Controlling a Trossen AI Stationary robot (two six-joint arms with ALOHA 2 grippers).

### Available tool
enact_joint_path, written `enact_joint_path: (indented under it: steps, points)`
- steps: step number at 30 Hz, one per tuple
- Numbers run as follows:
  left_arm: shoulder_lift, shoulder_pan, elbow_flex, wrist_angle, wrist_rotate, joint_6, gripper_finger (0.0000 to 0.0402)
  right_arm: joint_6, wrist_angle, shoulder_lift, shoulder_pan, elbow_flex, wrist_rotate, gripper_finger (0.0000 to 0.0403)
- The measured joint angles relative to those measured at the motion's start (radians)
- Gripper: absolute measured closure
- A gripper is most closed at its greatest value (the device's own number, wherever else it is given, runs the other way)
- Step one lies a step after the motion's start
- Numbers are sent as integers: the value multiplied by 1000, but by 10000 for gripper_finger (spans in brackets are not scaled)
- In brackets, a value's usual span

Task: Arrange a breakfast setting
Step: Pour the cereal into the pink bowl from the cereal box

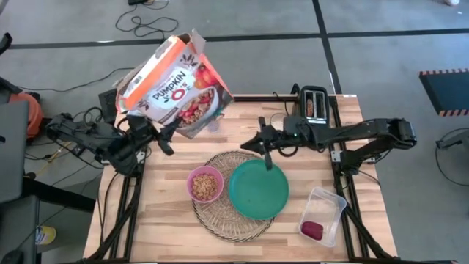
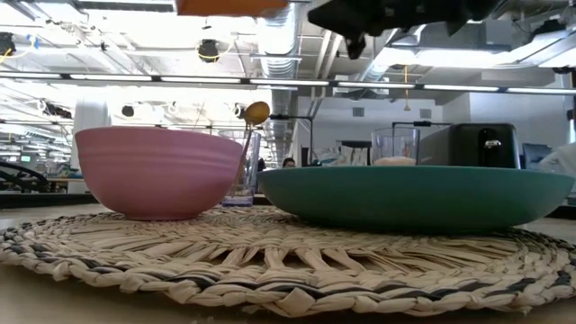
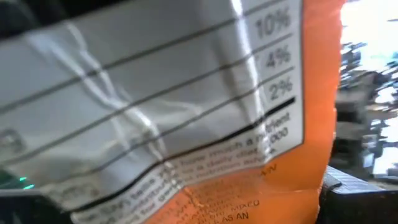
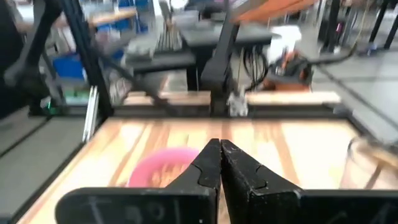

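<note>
The robot's left gripper should release the orange cereal box, which now hangs over the table, on the table's far corner [image 1: 160, 125] across from the black toaster.
A round wicker mat [image 1: 220, 220] lies mid-table and bears a pink bowl [image 1: 206, 184] of cereal and a teal plate [image 1: 258, 189]; both show close up in the low view, bowl [image 2: 157, 171] and plate [image 2: 414, 193]. A gold spoon [image 2: 256, 113] stands in a glass behind them. An orange cereal box [image 1: 176, 88] hangs over the table's far left, with my left gripper [image 1: 155, 136] shut on it. My right gripper [image 1: 265, 147] hovers shut above the plate's far rim, holding nothing; its own view shows the shut fingertips [image 4: 221, 152]. A dark-red fruit [image 1: 313, 230] lies in a clear tub. My left gripper holds the cereal box by its lower end [image 1: 160, 123], coming roughly level from the table's left. The box is lifted clear of the table and tilted, its printed front up and its open flaps [image 1: 189, 42] toward the far side. The box's side panel [image 3: 186, 112] fills the wrist view and hides the fingers.
A black toaster [image 1: 315, 103] stands at the far right corner. The clear plastic tub [image 1: 322, 214] sits at the near right. The glass [image 1: 213, 126] stands just beyond the mat, partly under the box. Bare wood shows at the near left.
</note>
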Motion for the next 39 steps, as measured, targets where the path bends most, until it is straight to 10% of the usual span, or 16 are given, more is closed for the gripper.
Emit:
enact_joint_path:
  steps: [14, 24, 39]
  points:
    - [-6, 27, 2, -366, -419, -242, 191, 16, -282, -17, 345, -28, 231, 370]
    - [27, 183, 2, -925, -260, -895, 191, 103, -207, 23, 493, -106, 363, 370]
    - [165, 301, -146, -1260, -162, -1481, 191, 109, -194, 30, 563, -114, 443, 370]
